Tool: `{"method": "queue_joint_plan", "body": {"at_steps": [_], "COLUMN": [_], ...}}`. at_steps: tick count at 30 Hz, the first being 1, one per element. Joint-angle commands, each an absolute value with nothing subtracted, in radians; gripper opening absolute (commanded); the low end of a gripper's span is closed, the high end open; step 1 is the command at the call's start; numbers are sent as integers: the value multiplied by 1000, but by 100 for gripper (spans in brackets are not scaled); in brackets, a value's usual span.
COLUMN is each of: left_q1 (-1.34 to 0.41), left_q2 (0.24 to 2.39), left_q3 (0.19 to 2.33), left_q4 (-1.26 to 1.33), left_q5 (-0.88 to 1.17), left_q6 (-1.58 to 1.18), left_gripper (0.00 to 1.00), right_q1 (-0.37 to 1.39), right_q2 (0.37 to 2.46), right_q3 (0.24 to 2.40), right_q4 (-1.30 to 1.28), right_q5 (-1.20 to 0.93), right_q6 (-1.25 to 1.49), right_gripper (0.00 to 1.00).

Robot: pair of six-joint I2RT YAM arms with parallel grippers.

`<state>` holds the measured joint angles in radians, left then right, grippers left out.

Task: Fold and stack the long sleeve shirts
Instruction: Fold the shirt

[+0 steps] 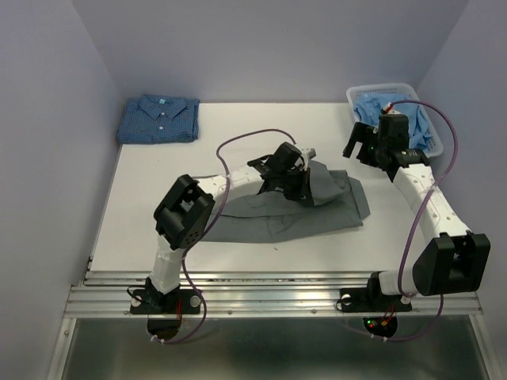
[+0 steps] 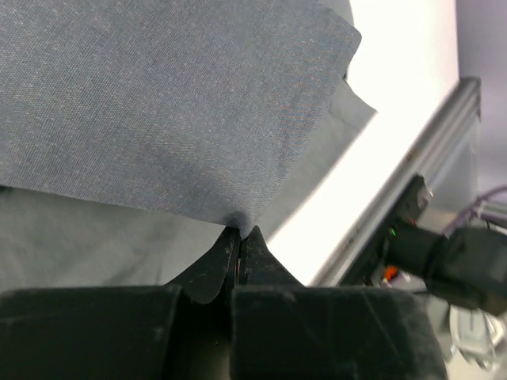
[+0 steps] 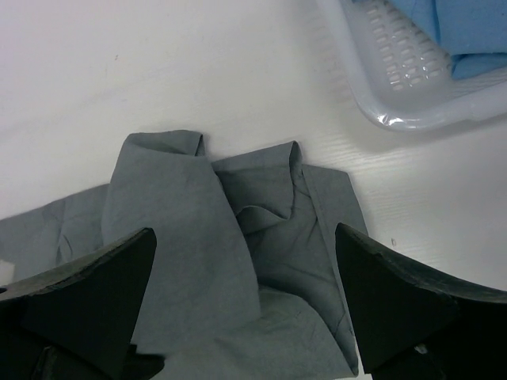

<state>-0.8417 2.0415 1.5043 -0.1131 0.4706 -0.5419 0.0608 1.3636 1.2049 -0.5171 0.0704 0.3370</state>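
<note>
The fold is lifted. I should use my left gripper to lay it on the slate-grey shirt's end (image 1: 225, 197) toward the dark blue checked shirt.
The slate-grey shirt (image 1: 317, 207) lies partly folded in the middle of the table. My left gripper (image 1: 303, 180) is shut on a fold of it and holds that fold lifted over the rest; in the left wrist view the cloth (image 2: 166, 111) is pinched at the gripper (image 2: 240, 233). The dark blue checked shirt (image 1: 158, 119) lies folded at the back left. My right gripper (image 1: 360, 146) is open and empty, raised to the right of the grey shirt; in the right wrist view the grey shirt (image 3: 222, 261) lies below its spread fingers (image 3: 87, 289).
A white plastic basket (image 1: 354, 96) with light blue cloth (image 1: 412, 119) stands at the back right, beside my right arm; its rim shows in the right wrist view (image 3: 396, 87). A metal rail (image 1: 269, 297) runs along the near table edge.
</note>
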Motion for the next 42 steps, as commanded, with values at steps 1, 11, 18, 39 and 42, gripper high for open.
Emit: {"method": "queue_joint_plan", "body": {"at_steps": [1,11,18,39,42], "left_q1": [-822,-706,-606,-396,-397], "left_q2": [1893,1737,1568,1206,1178], "left_q3": [1473,1318,1117,938,1006], "left_q4": [-211,-157,-2,160,45], "left_q5": [561,846,868,724,681], "left_q6": [-500,-659,-895,-1270,-1240], "left_gripper": [0,0,0,0,0], "right_q1": [64,64,64,64,64], "right_q2": [1353,1351,1341,1336,1342], "right_q3": [1209,1212,1209,1209,1209], "right_q4": [-497,-499,-497,-497,-497], "right_q5": [68,44,43,19,-47], "right_q6": [342,348,353,364,350], "right_gripper": [100,100,100,100,100]}}
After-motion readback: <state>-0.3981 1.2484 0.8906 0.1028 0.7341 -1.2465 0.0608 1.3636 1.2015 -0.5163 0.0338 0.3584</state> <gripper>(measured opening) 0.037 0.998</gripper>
